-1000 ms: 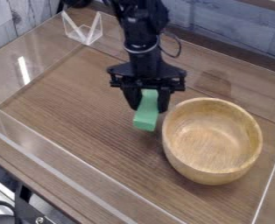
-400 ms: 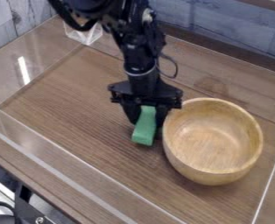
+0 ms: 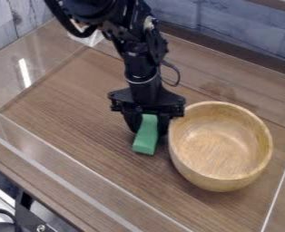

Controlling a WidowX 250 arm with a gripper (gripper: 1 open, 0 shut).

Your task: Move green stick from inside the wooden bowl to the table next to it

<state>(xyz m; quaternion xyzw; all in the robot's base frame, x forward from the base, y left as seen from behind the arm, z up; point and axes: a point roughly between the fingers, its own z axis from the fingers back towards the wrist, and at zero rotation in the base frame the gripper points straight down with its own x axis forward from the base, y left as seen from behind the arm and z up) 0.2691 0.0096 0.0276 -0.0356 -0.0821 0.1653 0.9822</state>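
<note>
My gripper should release the green stick on the table (image 3: 113,88) between the wooden bowl and the clear stand. The stick now lies beside the bowl.
The green stick (image 3: 148,134) is held roughly flat between the fingers of my gripper (image 3: 145,118), one end toward the camera, at or just above the table (image 3: 73,118). My gripper points straight down and is shut on the stick's far part. The wooden bowl (image 3: 221,143) sits just to the right of the stick, with nothing inside it, and its left rim is close to the stick without touching it.
Clear acrylic walls (image 3: 60,172) run round the tabletop, with one low wall along the front edge. A small clear wire-like stand (image 3: 82,32) sits at the back left corner.
My gripper has sunk toward the table with the green stick in it and shifted slightly left, away from the bowl. The bowl has stayed in place.
</note>
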